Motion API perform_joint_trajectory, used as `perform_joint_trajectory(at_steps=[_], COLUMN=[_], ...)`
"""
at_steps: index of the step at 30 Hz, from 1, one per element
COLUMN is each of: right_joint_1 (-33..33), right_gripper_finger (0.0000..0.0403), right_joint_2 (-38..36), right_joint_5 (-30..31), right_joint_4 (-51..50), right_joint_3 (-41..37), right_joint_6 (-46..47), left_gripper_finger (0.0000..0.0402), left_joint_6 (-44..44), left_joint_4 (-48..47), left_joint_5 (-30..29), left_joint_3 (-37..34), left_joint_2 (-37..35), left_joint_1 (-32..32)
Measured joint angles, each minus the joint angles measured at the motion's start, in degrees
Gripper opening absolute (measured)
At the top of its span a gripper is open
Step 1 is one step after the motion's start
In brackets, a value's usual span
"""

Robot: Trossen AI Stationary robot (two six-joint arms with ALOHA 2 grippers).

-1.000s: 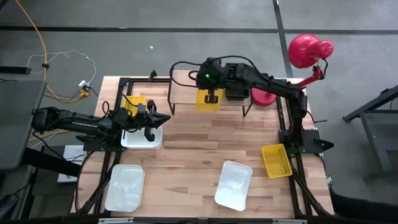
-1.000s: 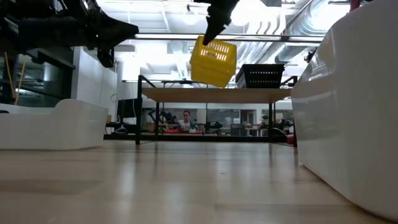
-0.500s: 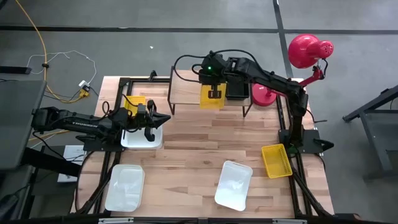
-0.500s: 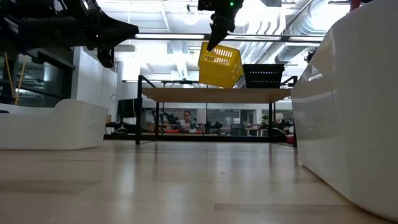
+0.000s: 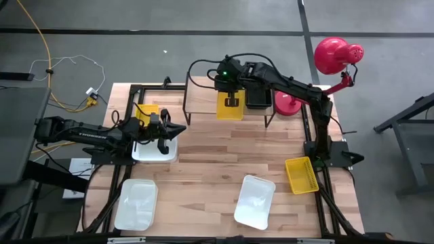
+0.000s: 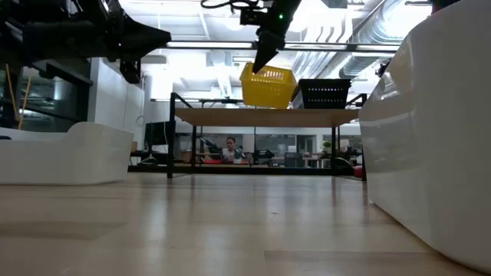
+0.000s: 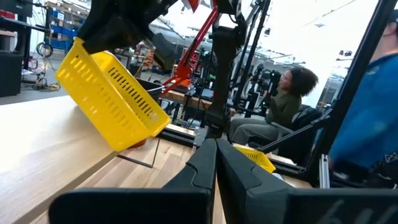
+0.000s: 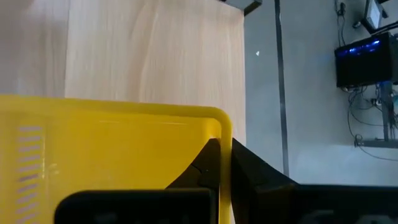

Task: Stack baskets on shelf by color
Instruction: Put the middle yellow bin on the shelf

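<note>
The yellow basket, now held tilted over the shelf, will go down from my right gripper onto the shelf's top close beside the black basket [image 5: 230,100].
My right gripper [image 5: 232,102] is shut on a yellow basket [image 6: 267,86] and holds it over the shelf [image 6: 265,116], beside a black basket [image 6: 324,93] that stands on the shelf's top. In the left wrist view the yellow basket [image 7: 112,99] tilts, its low corner close to the shelf board; whether they touch, I cannot tell. My left gripper [image 5: 182,129] waits shut with nothing in it, over a white basket [image 5: 154,149] at the table's left. My right gripper pinches the yellow basket's side wall [image 8: 225,140] just below a rounded corner of the rim, one finger [image 8: 202,165] inside the basket and one outside. The fingers slant down from above. The basket hangs tilted below them, over the shelf.
Another yellow basket [image 5: 146,112] lies under my left arm, and one more [image 5: 302,175] lies near the right edge. Two white baskets [image 5: 135,203] [image 5: 254,201] sit at the near edge. A red lamp base [image 5: 288,105] stands right of the shelf. A person [image 7: 283,102] sits beyond the table.
My right gripper has carried the yellow basket toward the table's far edge and a little down, farther over the shelf beside the black basket. The basket now hangs lower and less tilted than before. The grip has stayed shut.
</note>
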Motion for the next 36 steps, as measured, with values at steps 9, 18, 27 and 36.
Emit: perform_joint_trajectory(at_steps=[9,18,27,36], right_joint_1=[-1.5,-2.8,-3.4,-3.3], right_gripper_finger=[0.0001,0.0001,0.0025,0.0132], right_joint_2=[2.9,3.7,3.8,3.9], right_joint_5=[0.5,0.4,0.3,8.4], right_joint_4=[0.3,0.5,0.4,1.7], right_joint_3=[0.0,0.0,-0.5,-0.5], right_joint_6=[0.1,0.3,0.2,0.0], left_gripper_finger=[0.0,0.0,0.0,0.0], left_joint_6=[0.0,0.0,0.0,0.0], left_joint_4=[-0.1,-0.1,-0.1,-0.1], left_joint_5=[0.0,0.0,0.0,0.0], left_joint_3=[0.0,0.0,0.0,0.0], left_joint_2=[0.0,0.0,0.0,0.0], left_joint_1=[0.0,0.0,0.0,0.0])
